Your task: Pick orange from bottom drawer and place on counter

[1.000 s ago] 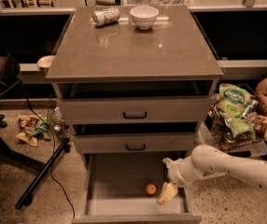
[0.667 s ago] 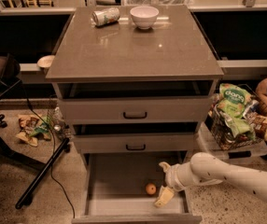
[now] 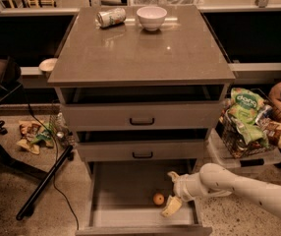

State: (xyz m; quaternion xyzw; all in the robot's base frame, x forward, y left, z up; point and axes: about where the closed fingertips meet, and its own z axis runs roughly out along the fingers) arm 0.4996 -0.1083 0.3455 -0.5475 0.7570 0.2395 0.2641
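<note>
My gripper is to move next over to the orange in the open bottom drawer and then close on the orange's sides (image 3: pixel 158 198).
The orange (image 3: pixel 158 198) lies on the flat grey floor of the open bottom drawer (image 3: pixel 126 195), right of its middle. My gripper (image 3: pixel 171 191) reaches in from the right on a white arm, inside the drawer, just right of the orange. One pale fingertip (image 3: pixel 171 206) points down beside the fruit, the other finger (image 3: pixel 172 175) sits higher toward the drawer's back. The fingers stand apart and hold nothing. The counter (image 3: pixel 140 48) is the glossy grey-brown top of the cabinet.
A white bowl (image 3: pixel 152 17) and a tipped can (image 3: pixel 111 17) sit at the counter's back. Two upper drawers with black handles (image 3: pixel 142 121) stand slightly open. A basket of snack bags (image 3: pixel 246 124) is to the right, a black stand leg (image 3: pixel 44 181) and wrappers to the left.
My gripper has moved a little left and lower in the bottom drawer, closer to the orange. The orange has not moved.
</note>
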